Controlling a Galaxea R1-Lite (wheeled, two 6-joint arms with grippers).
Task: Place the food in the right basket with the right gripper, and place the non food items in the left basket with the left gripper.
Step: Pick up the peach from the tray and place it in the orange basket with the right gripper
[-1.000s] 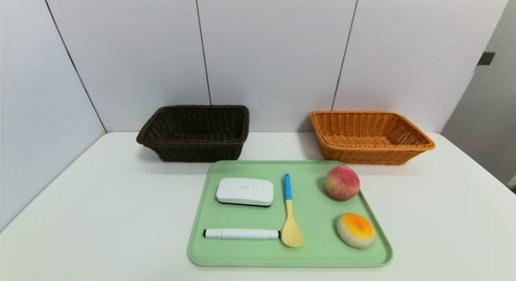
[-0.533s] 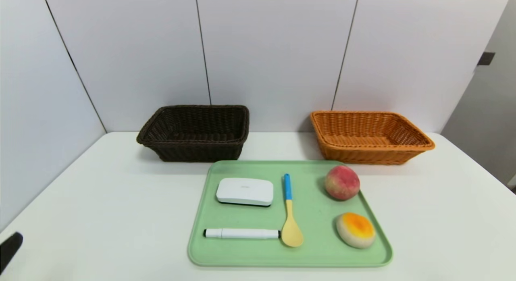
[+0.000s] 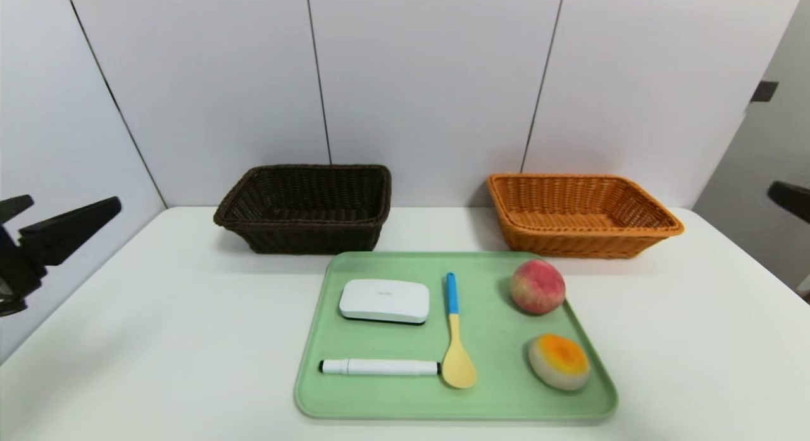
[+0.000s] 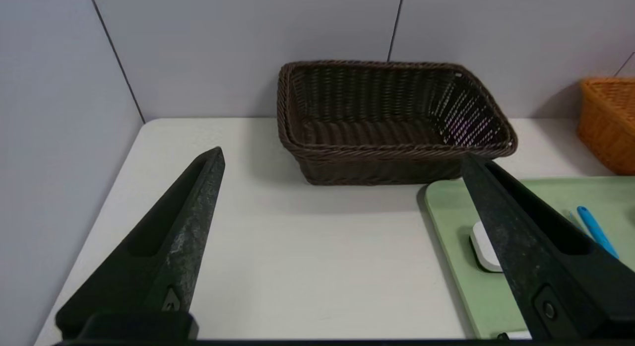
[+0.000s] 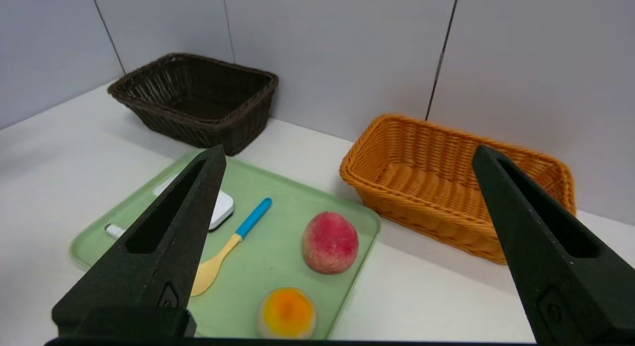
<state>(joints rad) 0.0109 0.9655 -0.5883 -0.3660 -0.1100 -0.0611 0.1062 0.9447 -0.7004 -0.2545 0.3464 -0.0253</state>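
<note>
The pink-red peach on the green tray is next for my right gripper, which should go there and close around the peach's middle (image 3: 537, 286) (image 5: 330, 242).
On the green tray (image 3: 493, 390) lie the food, a pink-red peach (image 3: 536, 286) and a cream bun (image 3: 559, 361), and the non food items: a white box (image 3: 385, 300), a marker (image 3: 378, 366) and a yellow spoon (image 3: 457, 340). The dark brown left basket (image 3: 304, 207) and the orange right basket (image 3: 579, 214) stand behind it, with nothing in them. My left gripper (image 4: 342, 153) hovers open at the table's far left, holding nothing. My right gripper (image 5: 349, 150) hangs open off the right side, well to the right of the peach (image 5: 330, 242) and bun (image 5: 286, 311). One of its fingers (image 3: 788, 197) shows in the head view.
Grey wall panels close off the back and left of the white table (image 3: 158, 340). The baskets sit against the back wall, just behind the tray. Bare tabletop lies left and right of the tray.
The left gripper has risen into the head view at the left edge. One finger of the right gripper has appeared at the right edge. Nothing on the tray has moved.
</note>
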